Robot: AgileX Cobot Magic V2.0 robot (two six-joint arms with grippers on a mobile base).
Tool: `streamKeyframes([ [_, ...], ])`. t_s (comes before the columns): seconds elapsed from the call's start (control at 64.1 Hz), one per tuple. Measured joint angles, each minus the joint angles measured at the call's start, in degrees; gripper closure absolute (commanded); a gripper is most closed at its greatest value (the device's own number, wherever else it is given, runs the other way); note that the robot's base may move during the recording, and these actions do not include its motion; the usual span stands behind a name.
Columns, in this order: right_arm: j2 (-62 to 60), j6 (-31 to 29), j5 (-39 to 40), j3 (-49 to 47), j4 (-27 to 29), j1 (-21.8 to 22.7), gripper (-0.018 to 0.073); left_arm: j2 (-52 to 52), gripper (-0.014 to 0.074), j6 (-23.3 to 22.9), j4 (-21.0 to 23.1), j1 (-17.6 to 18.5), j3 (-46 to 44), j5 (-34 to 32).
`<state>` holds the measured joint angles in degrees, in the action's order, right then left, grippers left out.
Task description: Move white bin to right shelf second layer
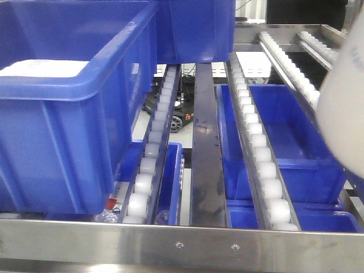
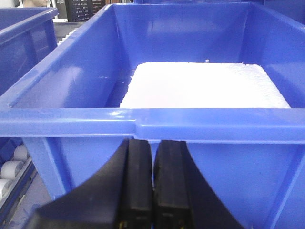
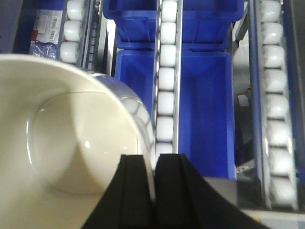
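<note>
The robot's right gripper needs to set the white bin down on the rollers (image 1: 334, 193) above the lower blue crates, against the steel front rail.
The white bin (image 1: 341, 108) hangs at the right edge of the front view, above the roller lanes. In the right wrist view I look into its glossy cream inside (image 3: 62, 143). My right gripper (image 3: 155, 162) is shut on the bin's rim, one finger inside the wall and one outside. Below it run the white rollers (image 3: 166, 81) of the right shelf second layer, whose steel front rail (image 1: 182, 244) with screws crosses the bottom of the front view. My left gripper (image 2: 153, 145) is shut on nothing, just in front of a blue crate's wall.
A large blue crate (image 1: 62, 114) holding a white foam slab (image 2: 205, 86) sits on the left lanes. Another blue crate (image 1: 193, 28) stands behind it. More blue crates (image 1: 284, 131) lie on the tier below, seen between the roller lanes (image 1: 259, 148).
</note>
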<state>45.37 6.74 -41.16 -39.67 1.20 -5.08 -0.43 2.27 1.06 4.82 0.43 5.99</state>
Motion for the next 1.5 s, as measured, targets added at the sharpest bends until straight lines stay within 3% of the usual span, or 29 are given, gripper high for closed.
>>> streamKeyframes([
  [0.359,18.0,0.1,13.1,0.1,0.0,0.0,0.0504,0.0,0.0512,0.0,0.0,0.0,0.0,0.0],
  [0.905,25.1,0.2,14.8,0.1,0.0,0.0,0.0495,0.0,0.0512,0.0,0.0,0.0,0.0,0.0],
  [0.983,25.1,0.2,14.8,0.1,0.0,0.0,0.0445,0.0,0.0512,0.0,0.0,0.0,0.0,0.0],
  [1.186,25.1,0.4,12.8,0.1,0.2,0.0,0.0214,0.0,0.0512,0.0,0.0,0.0,0.0,0.0],
  [1.498,22.0,0.4,11.8,0.1,1.4,0.0,0.0207,0.0,0.0512,0.0,0.0,0.0,0.0,0.0],
])
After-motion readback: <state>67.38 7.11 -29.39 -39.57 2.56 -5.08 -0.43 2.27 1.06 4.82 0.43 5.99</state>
